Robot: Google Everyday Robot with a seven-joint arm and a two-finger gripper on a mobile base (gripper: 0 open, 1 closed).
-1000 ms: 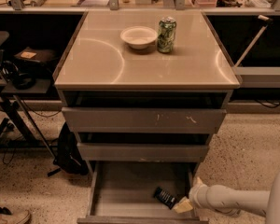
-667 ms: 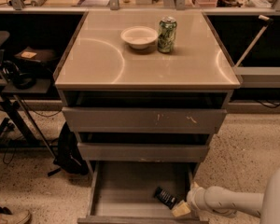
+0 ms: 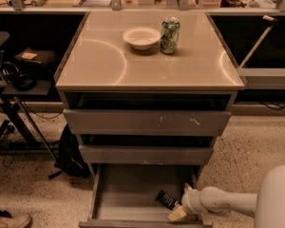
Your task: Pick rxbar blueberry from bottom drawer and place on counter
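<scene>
I need to close my gripper on the near end of the rxbar blueberry (image 3: 174, 205), the end that is closest to the front of the bottom drawer.
The rxbar blueberry (image 3: 166, 199), a small dark wrapper, lies tilted on the floor of the open bottom drawer (image 3: 126, 194), near its front right corner. My gripper (image 3: 177, 214) reaches in from the right on a white arm. It sits low in the drawer, just right of and in front of the bar, at or very close to the bar's near end. The counter (image 3: 99, 61) is the glossy beige cabinet top above.
A white bowl (image 3: 141, 36) and a green patterned can (image 3: 169, 35) stand at the back of the counter. The two upper drawers (image 3: 147, 122) stick out slightly. A black bag (image 3: 69, 151) and a stand with cables are at the cabinet's left.
The gripper has moved a little to the left and down inside the bottom drawer, closer to the bar. The bar has not moved.
</scene>
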